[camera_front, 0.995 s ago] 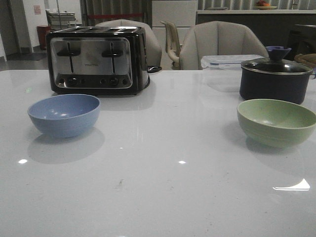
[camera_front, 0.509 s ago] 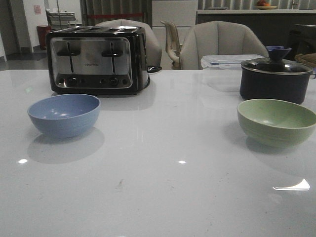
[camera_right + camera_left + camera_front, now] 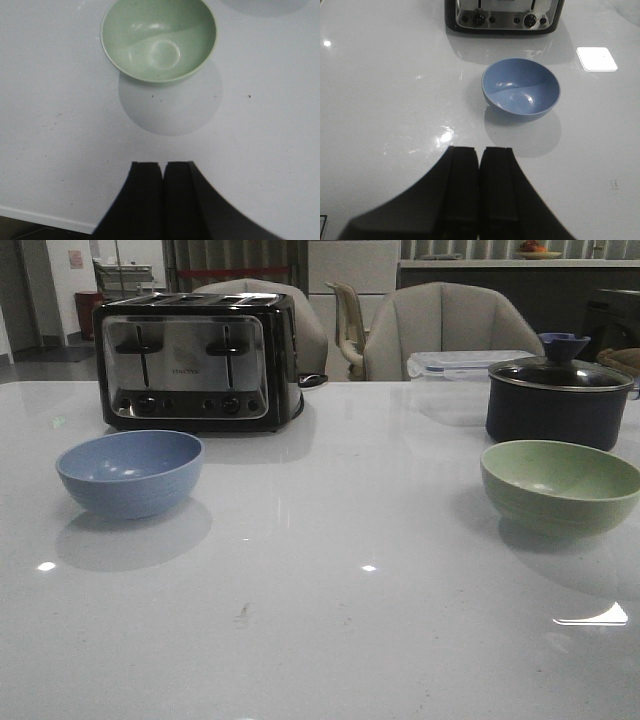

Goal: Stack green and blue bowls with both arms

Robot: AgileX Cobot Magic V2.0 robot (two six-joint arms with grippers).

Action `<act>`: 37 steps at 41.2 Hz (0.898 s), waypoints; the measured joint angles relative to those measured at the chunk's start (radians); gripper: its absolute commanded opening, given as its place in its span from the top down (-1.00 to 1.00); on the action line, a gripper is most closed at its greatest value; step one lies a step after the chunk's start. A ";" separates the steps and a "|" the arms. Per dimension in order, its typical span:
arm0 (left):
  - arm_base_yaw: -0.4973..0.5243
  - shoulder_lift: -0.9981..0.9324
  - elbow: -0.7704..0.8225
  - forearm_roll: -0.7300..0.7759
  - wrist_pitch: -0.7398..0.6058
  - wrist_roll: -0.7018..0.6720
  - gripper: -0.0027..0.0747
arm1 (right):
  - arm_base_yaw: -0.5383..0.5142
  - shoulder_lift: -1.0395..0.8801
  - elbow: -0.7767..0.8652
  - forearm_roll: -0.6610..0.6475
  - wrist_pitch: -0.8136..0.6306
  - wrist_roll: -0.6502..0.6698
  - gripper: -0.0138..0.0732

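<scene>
The robot's right gripper needs to close on the rim of the pale green bowl (image 3: 636,480) (image 3: 215,34), on the side farthest away from the dusty blue bowl.
The dusty blue bowl (image 3: 130,472) stands upright and empty on the left of the white table, in front of the toaster. The pale green bowl (image 3: 560,486) stands upright and empty on the right, in front of the dark pot. Neither arm shows in the front view. In the left wrist view the left gripper (image 3: 479,150) is shut, its fingers together with nothing between them, well short of the blue bowl (image 3: 521,89). In the right wrist view the right gripper (image 3: 163,164) is likewise shut and empty, apart from the green bowl (image 3: 159,40).
A black-and-chrome toaster (image 3: 195,360) stands at the back left. A dark navy lidded pot (image 3: 557,390) sits at the back right, with a clear lidded container (image 3: 455,365) beside it. Chairs stand behind the table. The table's near edge (image 3: 45,216) shows by the right gripper.
</scene>
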 measured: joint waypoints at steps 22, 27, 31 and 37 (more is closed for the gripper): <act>0.000 0.049 0.000 0.010 0.000 0.000 -0.62 | -0.046 0.162 -0.064 0.000 -0.043 0.009 -0.69; 0.000 0.049 0.000 0.010 0.000 0.000 -0.57 | -0.099 0.269 -0.161 0.000 -0.010 0.013 -0.69; 0.000 0.049 0.000 0.010 0.000 0.000 -0.57 | -0.125 0.368 -0.242 0.000 0.014 0.013 -0.69; 0.000 0.049 0.000 0.010 0.000 0.000 -0.57 | -0.132 0.519 -0.347 0.007 0.025 0.016 -0.69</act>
